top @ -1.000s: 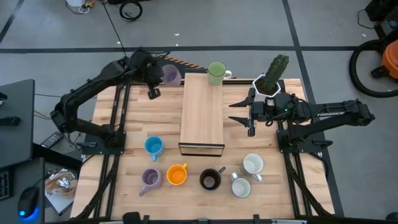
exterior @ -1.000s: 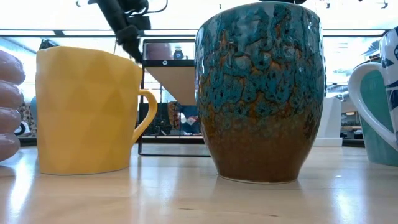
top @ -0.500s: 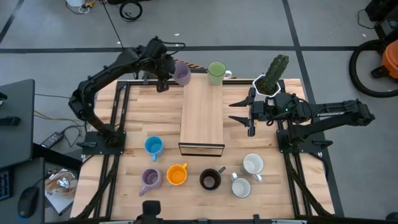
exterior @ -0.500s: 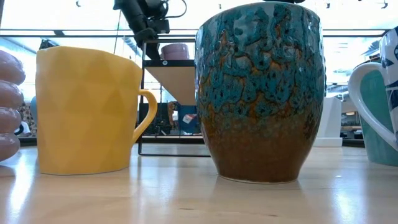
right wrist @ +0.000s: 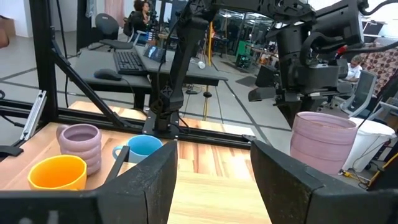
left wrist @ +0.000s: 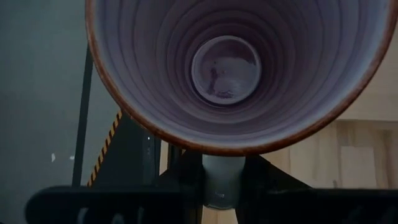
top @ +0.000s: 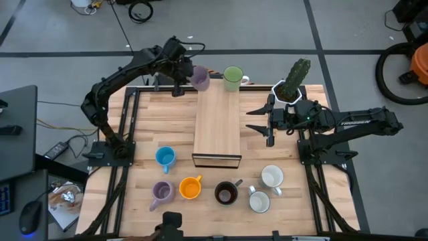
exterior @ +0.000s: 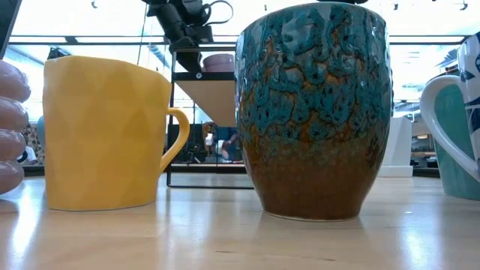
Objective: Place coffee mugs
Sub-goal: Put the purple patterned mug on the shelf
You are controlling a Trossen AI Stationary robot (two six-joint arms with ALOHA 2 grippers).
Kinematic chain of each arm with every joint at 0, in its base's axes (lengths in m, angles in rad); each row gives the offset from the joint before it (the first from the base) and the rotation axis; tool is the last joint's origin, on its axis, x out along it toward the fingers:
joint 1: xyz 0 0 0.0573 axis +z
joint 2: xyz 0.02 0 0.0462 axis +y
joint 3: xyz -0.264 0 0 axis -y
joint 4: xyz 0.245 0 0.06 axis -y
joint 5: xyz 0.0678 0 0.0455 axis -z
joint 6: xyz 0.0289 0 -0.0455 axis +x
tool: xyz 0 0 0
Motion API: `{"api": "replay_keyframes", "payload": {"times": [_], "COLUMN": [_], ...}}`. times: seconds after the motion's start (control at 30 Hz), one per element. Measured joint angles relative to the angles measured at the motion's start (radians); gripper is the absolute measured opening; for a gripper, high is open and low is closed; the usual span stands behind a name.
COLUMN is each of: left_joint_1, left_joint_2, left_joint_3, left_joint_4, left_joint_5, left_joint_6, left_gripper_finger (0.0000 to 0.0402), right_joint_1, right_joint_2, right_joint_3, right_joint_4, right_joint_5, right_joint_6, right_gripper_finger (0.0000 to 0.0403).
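My left gripper sets the lilac mug next, beside the green mug on the wooden stand's far end point(top: 206, 86).
My left gripper point(top: 189, 80) is shut on a lilac mug point(top: 200, 78) and holds it at the far left corner of the wooden stand point(top: 217, 127). The right wrist view shows the mug point(right wrist: 322, 142) upright in the air. A green mug point(top: 233, 77) stands on the stand's far end. On the table in front of the stand are light blue point(top: 164, 158), lilac point(top: 162, 192), orange point(top: 190, 188), black point(top: 226, 193) and two white mugs point(top: 271, 177) point(top: 259, 201). My right gripper point(top: 254, 120) waits open and level to the right of the stand. My left gripper pinches the lilac mug's handle point(left wrist: 221, 180) between its two fingers, on the side of the mug that faces the arm. The fingers slant down from above and from the table's left. The mug hangs upright with its mouth up; whether its base touches the stand, I cannot tell.
A white faceted pot with a cactus point(top: 289, 90) stands at the far right, just behind my right gripper. In the low view the orange mug point(exterior: 105, 135) and the black mug point(exterior: 315, 112) hide most of the stand. The stand's top is bare between the green mug and its near end.
My left gripper has carried the lilac mug toward the table's right edge, from beside the stand to its far left corner, close to the green mug. The wrist has rolled somewhat on the way, and the mug has stayed upright.
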Motion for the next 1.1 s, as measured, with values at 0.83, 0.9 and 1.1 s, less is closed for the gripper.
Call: {"api": "replay_keyframes", "payload": {"times": [0.83, 0.9, 1.1], "left_joint_1": [0.014, 0.022, 0.036], "left_joint_2": [0.087, 0.092, 0.109], "left_joint_3": [0.000, 0.000, 0.000], "left_joint_4": [0.039, 0.041, 0.057], "left_joint_5": [0.061, 0.062, 0.071], "left_joint_6": [0.052, 0.056, 0.068], "left_gripper_finger": [0.0058, 0.0058, 0.0059], "right_joint_1": [0.000, 0.000, 0.000], "right_joint_2": [0.037, 0.048, 0.074], "right_joint_3": [0.000, 0.000, 0.000], "right_joint_4": [0.031, 0.042, 0.054], "right_joint_5": [-0.001, -0.001, -0.001], "right_joint_6": [-0.011, -0.011, -0.012], "right_gripper_finger": [0.0210, 0.0210, 0.0210]}}
